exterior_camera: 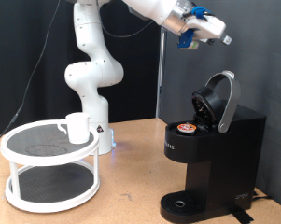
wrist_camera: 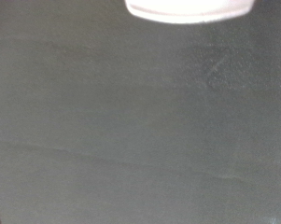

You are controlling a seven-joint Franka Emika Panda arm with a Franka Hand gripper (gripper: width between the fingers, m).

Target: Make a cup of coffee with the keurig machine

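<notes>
Next, my gripper should bring its fingers close together in the air on its way to the top of the silver handle [exterior_camera: 229, 75] on the keurig machine's open lid.
The keurig machine [exterior_camera: 210, 154] stands at the exterior view's right with its domed lid [exterior_camera: 219, 98] hinged open. A small orange-and-white-topped pod [exterior_camera: 185, 128] sits in its open chamber. The cup [exterior_camera: 77, 127], a white mug, stands on the top tier of a white round rack [exterior_camera: 47, 168] at the exterior view's left. My gripper [exterior_camera: 213, 34] is high in the air above the machine's open lid, well apart from it, with nothing seen between its fingers. The wrist view shows a blurred grey surface and a white rounded shape at the top edge.
The round drip base [exterior_camera: 182, 203] under the machine's spout has nothing on it. The arm's white base [exterior_camera: 93, 93] stands behind the rack. A dark curtain hangs behind the table. A white rounded shape [wrist_camera: 187, 9] shows at the wrist view's edge; I cannot tell what it is.
</notes>
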